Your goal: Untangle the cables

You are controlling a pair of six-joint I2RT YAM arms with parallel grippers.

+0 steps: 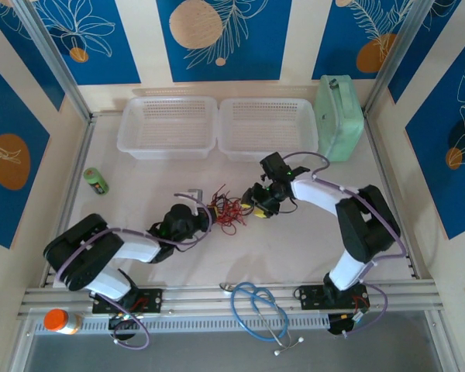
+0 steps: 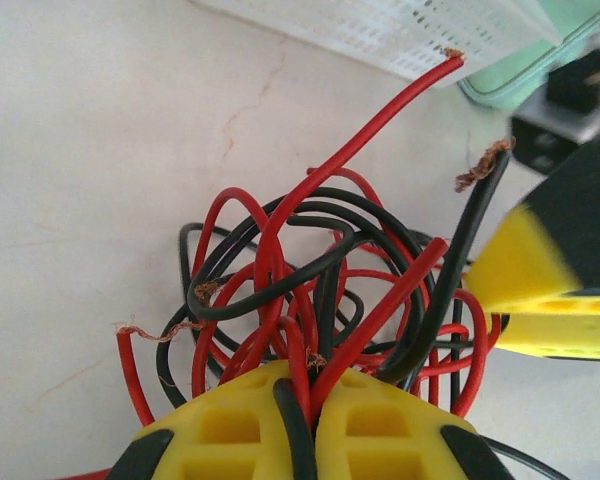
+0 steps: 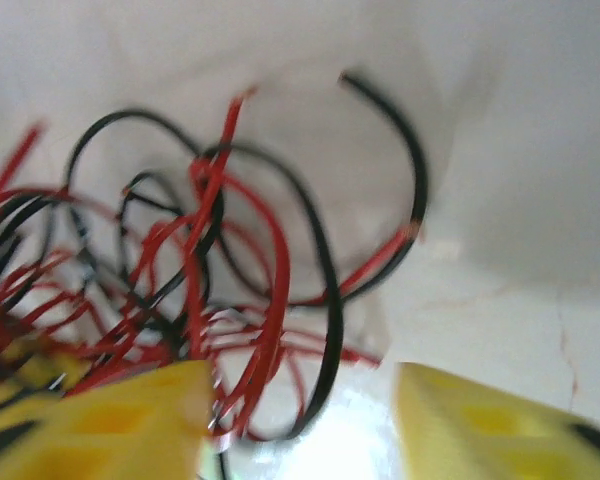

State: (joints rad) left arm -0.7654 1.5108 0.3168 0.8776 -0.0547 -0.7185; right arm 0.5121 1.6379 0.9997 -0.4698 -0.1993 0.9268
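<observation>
Next, my right gripper takes the black cable loop (image 3: 331,325) before my left gripper pulls, because my left gripper holds some parts of the cables and the other side of the cables lies loose.
The cables (image 1: 229,211) are a knot of thin red and black wires on the white table between my two arms. My left gripper (image 1: 208,211) reaches in from the left. In the left wrist view its yellow jaws (image 2: 313,392) are shut on a few red and black strands at the near edge of the cables (image 2: 310,260). My right gripper (image 1: 257,203) sits at the knot's right side, and one of its yellow fingers (image 2: 525,270) shows in the left wrist view. The right wrist view is blurred. There, my right gripper (image 3: 300,410) stands open, with loops of the cables (image 3: 230,260) beside its left finger.
Two white mesh baskets (image 1: 167,124) (image 1: 267,124) stand at the back, with a pale green container (image 1: 341,116) to their right. A small green bottle (image 1: 96,180) lies at the left. A blue stethoscope (image 1: 260,310) and an orange-capped bottle (image 1: 60,320) lie by the front rail.
</observation>
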